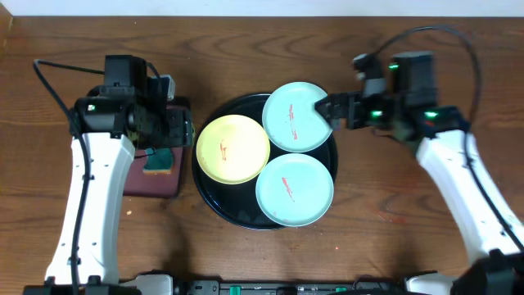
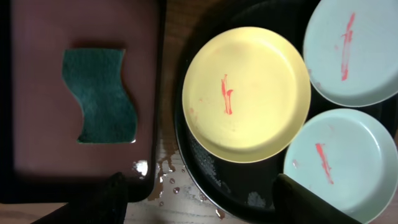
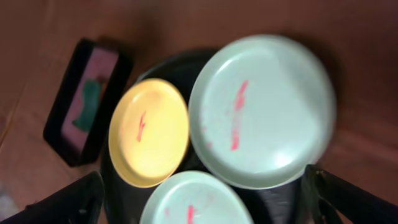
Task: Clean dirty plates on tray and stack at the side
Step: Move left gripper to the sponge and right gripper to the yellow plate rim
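I will close my right gripper on the rim of the pale yellow plate (image 1: 268,152) (image 3: 185,147), at the side that faces the gap between the teal plates.
The large round black tray (image 1: 205,182) holds three plates, each with a red smear: a pale yellow plate (image 1: 233,148) on the left, a teal plate (image 1: 296,116) at the upper right and a second teal plate (image 1: 295,189) at the lower right. My left gripper (image 1: 176,131) is open and empty above the gap between the two trays; its wrist view shows the yellow plate (image 2: 245,93) and its fingers (image 2: 202,205) spread wide. My right gripper (image 1: 332,109) is open and empty at the right edge of the upper teal plate (image 3: 261,109), its fingers (image 3: 205,205) apart.
A smaller rectangular black-rimmed tray (image 1: 135,184) with a reddish-brown inside lies left of the round tray and holds a dark green sponge (image 1: 160,161), also in the left wrist view (image 2: 99,96). Water drops (image 2: 168,177) lie on the wooden table between the trays.
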Action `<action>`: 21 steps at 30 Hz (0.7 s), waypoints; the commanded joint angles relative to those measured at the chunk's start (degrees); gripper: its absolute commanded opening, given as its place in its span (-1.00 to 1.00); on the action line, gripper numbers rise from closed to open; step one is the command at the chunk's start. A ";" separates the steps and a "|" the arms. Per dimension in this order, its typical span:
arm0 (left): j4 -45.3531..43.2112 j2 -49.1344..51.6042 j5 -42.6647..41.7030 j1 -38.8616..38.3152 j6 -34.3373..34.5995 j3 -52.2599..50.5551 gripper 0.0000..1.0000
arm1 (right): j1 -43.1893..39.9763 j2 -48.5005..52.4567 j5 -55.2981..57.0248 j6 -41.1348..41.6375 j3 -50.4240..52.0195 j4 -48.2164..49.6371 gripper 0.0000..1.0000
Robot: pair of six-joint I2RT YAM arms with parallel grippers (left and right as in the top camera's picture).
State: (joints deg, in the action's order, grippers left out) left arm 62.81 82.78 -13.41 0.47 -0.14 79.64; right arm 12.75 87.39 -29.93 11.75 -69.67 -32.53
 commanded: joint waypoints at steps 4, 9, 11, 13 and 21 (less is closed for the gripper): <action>0.26 0.26 11.19 2.14 7.37 1.01 0.50 | 6.97 5.35 5.31 10.23 -3.93 -0.50 0.75; -0.35 0.28 13.05 4.72 7.96 1.01 0.50 | 11.17 11.82 6.67 12.68 -10.38 -5.64 0.54; -0.98 0.28 13.05 5.31 7.96 1.01 0.50 | 13.00 14.73 9.68 13.64 -12.94 -8.55 0.48; -1.64 0.28 13.05 5.62 7.93 1.01 0.50 | 14.80 17.42 11.78 14.75 -14.51 -9.79 0.42; -2.25 1.20 13.07 5.75 7.91 0.48 0.49 | 21.40 23.80 19.10 19.52 -14.73 -8.94 0.25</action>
State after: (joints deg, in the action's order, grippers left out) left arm 60.45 83.15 -1.26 5.91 7.18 79.64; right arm 32.14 109.89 -15.77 28.18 -83.53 -41.34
